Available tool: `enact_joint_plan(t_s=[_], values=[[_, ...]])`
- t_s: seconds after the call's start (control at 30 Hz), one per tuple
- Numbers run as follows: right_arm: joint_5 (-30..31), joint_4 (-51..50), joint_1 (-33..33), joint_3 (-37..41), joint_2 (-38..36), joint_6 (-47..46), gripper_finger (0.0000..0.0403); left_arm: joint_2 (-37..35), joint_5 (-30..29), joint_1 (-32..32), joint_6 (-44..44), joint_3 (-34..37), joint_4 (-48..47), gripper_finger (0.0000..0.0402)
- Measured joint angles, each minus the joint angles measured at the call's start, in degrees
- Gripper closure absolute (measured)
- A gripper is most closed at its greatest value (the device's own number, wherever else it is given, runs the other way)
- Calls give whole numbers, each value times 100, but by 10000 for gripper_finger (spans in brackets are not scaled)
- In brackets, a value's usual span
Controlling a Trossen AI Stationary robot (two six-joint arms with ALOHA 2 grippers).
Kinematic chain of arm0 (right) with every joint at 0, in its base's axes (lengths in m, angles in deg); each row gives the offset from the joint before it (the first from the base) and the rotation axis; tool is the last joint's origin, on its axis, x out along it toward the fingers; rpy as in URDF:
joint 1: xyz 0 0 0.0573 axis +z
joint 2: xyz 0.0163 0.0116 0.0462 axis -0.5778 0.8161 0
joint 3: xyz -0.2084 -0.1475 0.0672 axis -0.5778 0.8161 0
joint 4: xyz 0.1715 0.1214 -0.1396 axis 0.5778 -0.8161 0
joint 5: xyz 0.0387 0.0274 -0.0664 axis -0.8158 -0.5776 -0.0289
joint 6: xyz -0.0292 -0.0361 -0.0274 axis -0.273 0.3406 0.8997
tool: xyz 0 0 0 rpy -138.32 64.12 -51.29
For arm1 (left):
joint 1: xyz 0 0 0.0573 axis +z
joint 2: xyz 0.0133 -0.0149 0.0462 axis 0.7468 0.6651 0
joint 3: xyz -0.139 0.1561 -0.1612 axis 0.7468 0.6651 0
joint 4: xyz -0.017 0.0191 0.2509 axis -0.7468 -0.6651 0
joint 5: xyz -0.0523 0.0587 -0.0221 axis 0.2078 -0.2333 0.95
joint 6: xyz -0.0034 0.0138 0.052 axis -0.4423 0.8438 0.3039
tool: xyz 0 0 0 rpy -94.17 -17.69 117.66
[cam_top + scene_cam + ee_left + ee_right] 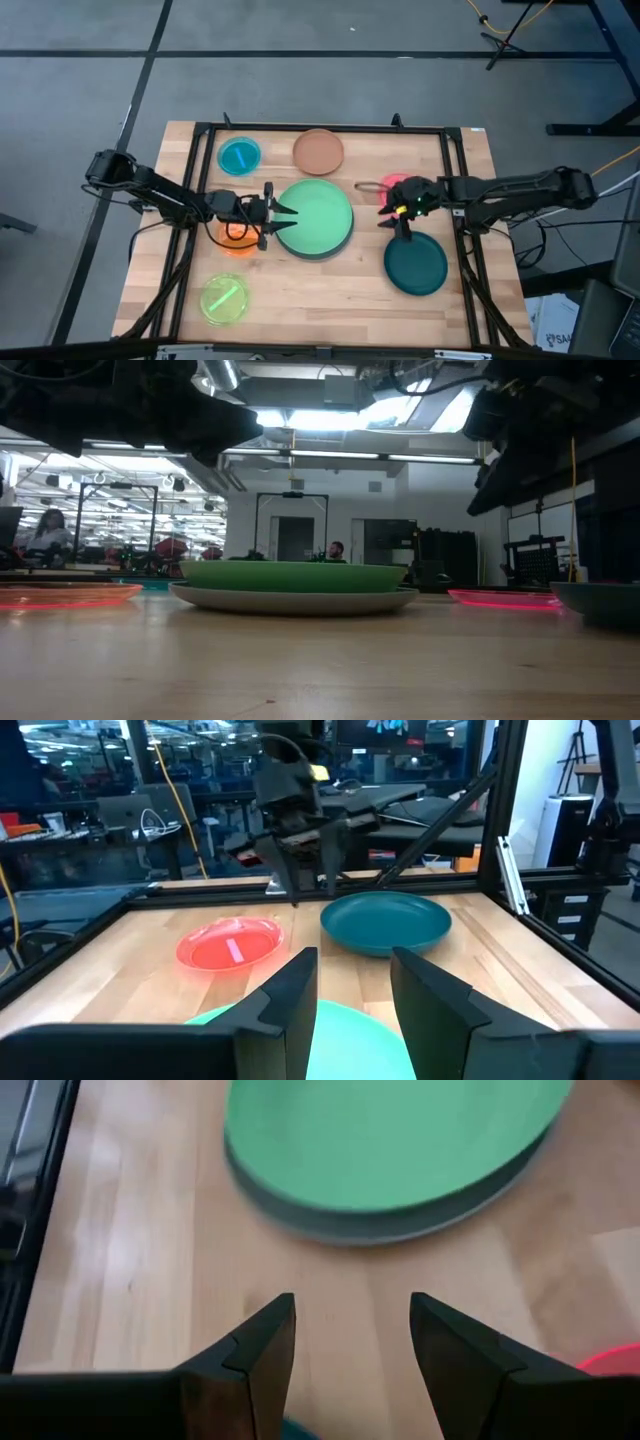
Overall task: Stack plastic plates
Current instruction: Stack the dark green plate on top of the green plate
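I should next move my right gripper to the dark teal plate and close it on the plate's far rim (422, 235), which faces the pink plate.
The large light green plate (320, 215) lies on the grey plate (295, 601) at the table's middle. My left gripper (288, 218) hovers open over the green plate's left rim (345, 1045), above the orange plate (237, 240). My right gripper (384, 214) hangs open over bare wood (350, 1340) between the green plate (390, 1140), the pink plate (396, 184) and the dark teal plate (415, 264). The cyan plate (239, 155) and terracotta plate (318, 150) lie by the far edge. The yellow-green plate (224, 298) lies near left.
A black frame rail (330, 128) runs round the table's working area. Both arms reach in from the sides, and in the low view they show only as dark shapes high above the plates. Bare wood lies along the near edge (320, 300) between the yellow-green and teal plates.
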Motion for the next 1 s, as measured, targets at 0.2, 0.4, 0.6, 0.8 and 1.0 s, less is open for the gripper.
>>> enact_joint_plan(t_s=[0.2,0.4,0.6,0.8,1.0], values=[[230,5,521,0,61,-165,214,13,-24,2,-1,-2,0,280],[454,-863,635,-543,184,-163,214,13,-57,2,-25,-2,-2,280],[518,-1594,637,-1319,555,93,214,15,-61,9,-107,-4,11,280],[432,-2380,635,-1384,917,134,214,15,-54,8,-156,-4,-18,280],[268,-2640,635,-1381,1333,80,214,15,-11,-4,-142,-4,-15,280]])
